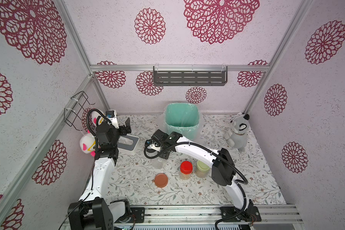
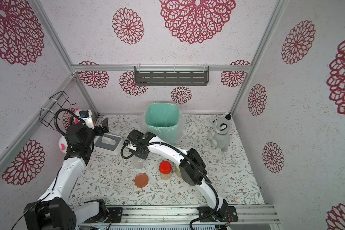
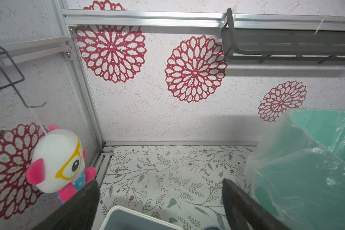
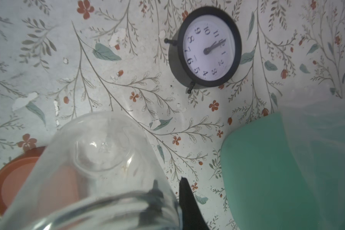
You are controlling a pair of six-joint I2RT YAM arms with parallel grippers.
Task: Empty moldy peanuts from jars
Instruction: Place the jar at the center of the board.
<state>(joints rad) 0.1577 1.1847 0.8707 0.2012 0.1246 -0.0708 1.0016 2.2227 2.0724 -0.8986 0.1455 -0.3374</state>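
Note:
Next, my right gripper sets the empty clear jar down on the table (image 1: 161, 162) (image 4: 139, 135) between the brown-orange lid and the teal bin.
My right gripper (image 1: 163, 155) (image 4: 167, 192) is shut on the rim of an empty clear jar (image 1: 158, 162) (image 2: 137, 162) (image 4: 100, 159). One finger is inside the mouth and the other finger (image 4: 189, 207) is outside. The jar is upright, just in front of the teal bin (image 1: 187, 132) (image 2: 163, 131) (image 4: 267, 169). Its brown-orange lid (image 1: 161, 180) (image 2: 141, 180) (image 4: 10, 179) lies flat on the table. A red-lidded jar (image 1: 186, 169) (image 2: 165, 169) and a green-lidded jar (image 1: 202, 168) stand closed with peanuts (image 1: 185, 176) inside. My left gripper (image 1: 127, 125) (image 3: 160, 185) hangs open and empty at the back left.
A white tissue box (image 1: 128, 143) sits under the left arm. A grey plush (image 1: 238, 131) stands at the back right and a white-pink plush (image 3: 58, 159) hangs in the left corner. A small black clock (image 4: 205, 47) lies on the table beyond the held jar. A grey shelf (image 1: 189, 78) hangs on the back wall.

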